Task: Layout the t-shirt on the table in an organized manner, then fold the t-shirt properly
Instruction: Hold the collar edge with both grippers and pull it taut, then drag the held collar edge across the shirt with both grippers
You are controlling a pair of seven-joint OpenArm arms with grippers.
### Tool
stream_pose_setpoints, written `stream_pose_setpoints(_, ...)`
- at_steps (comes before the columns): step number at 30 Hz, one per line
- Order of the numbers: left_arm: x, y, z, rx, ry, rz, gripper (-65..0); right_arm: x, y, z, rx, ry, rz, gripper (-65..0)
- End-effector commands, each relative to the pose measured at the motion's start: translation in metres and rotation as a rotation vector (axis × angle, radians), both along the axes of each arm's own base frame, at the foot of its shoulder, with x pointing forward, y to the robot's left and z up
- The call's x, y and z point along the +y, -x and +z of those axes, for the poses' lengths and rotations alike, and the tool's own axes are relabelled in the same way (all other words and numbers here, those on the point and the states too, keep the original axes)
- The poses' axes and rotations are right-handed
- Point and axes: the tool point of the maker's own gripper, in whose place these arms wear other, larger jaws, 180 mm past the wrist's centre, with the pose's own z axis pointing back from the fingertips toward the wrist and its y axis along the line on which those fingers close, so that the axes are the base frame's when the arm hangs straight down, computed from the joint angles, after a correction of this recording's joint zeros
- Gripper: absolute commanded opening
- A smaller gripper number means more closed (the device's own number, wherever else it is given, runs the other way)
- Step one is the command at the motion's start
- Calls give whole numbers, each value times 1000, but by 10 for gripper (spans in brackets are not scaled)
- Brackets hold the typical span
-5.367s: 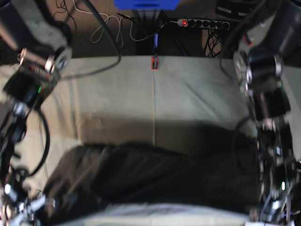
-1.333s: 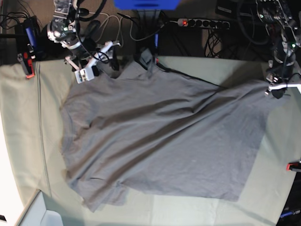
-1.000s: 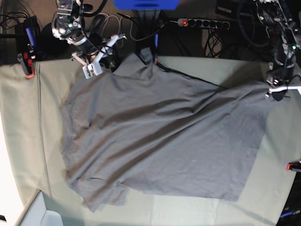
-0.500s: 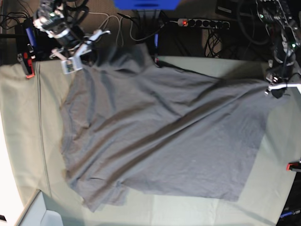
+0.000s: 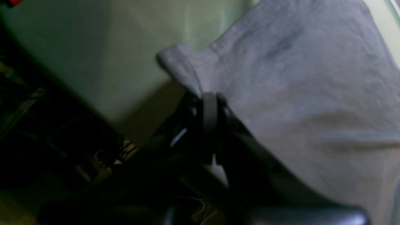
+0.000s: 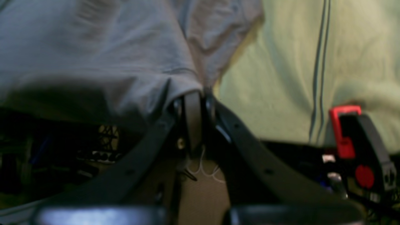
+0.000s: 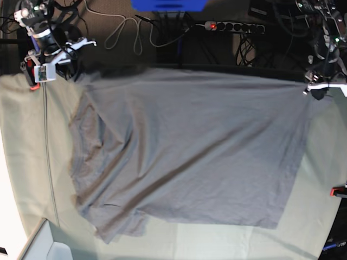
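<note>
My left gripper is going to the shirt's smooth side edge (image 7: 293, 182), partway out toward the far hem. It will let go of the t-shirt's corner there.
The dark grey t-shirt (image 7: 184, 146) lies spread over the table (image 7: 21, 162), its far edge pulled taut between both grippers. At the far left, my right gripper (image 7: 76, 67) is shut on the shirt's corner; the right wrist view shows the fingers (image 6: 193, 115) pinching a fold of grey cloth (image 6: 93, 62). My left gripper (image 7: 316, 92) at the far right is shut on the other corner, and its fingers (image 5: 209, 112) clamp the hemmed edge of the t-shirt (image 5: 297, 78). The near-left part is still wrinkled.
Red clamps hold the pale green cloth at the left edge (image 6: 343, 131) and at the right edge (image 7: 339, 190). A power strip (image 7: 233, 26) and cables lie on the floor beyond the far edge. A pale box (image 7: 46, 244) sits at the near left corner.
My right gripper kept hold of the shirt's far left corner, carried it to the table's far edge and lowered it, drawing the far edge straight. The left gripper also carried its corner there and lowered it.
</note>
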Motion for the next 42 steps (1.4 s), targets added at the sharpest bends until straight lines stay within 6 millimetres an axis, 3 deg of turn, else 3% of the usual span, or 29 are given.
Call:
stream_pose_setpoints(1, 9, -5, 15, -40, -43, 3, -649, -2, -4, 11, -43, 2, -2, -650)
stream_pose_setpoints(7, 14, -6, 19, -50, -50, 16, -649, 2, -9, 11, -50, -3, 6, -650)
stream_pose_setpoints(9, 18, -7, 22, -58, -59, 25, -649, 11, -19, 14, -71, -17, 34, -650)
stream_pose_setpoints(14, 18, -34, 34, -118, -54, 22, -649, 17, -46, 20, -126, -31, 45, -650)
stream_pose_setpoints(19, 14, -66, 51, -197, -39, 20, -649, 14, -75, 12, -132, 10, 50, -650)
stream_pose_setpoints(24, 5, -100, 49, -211, -11, -25, -649, 10, -102, 3, -130, 14, 46, -650)
stream_pose_setpoints(31, 4, -142, 40, -194, 12, -65, -649, 5, -140, 7, -153, 65, 61, -650)
stream_pose_setpoints(36, 3, -172, 44, -197, 19, -92, -649, 5, -170, 10, -172, 56, 65, -650)
stream_pose_setpoints(42, -12, -201, 38, -184, 56, -124, -645, 3, -191, 5, -164, 32, 72, -650)
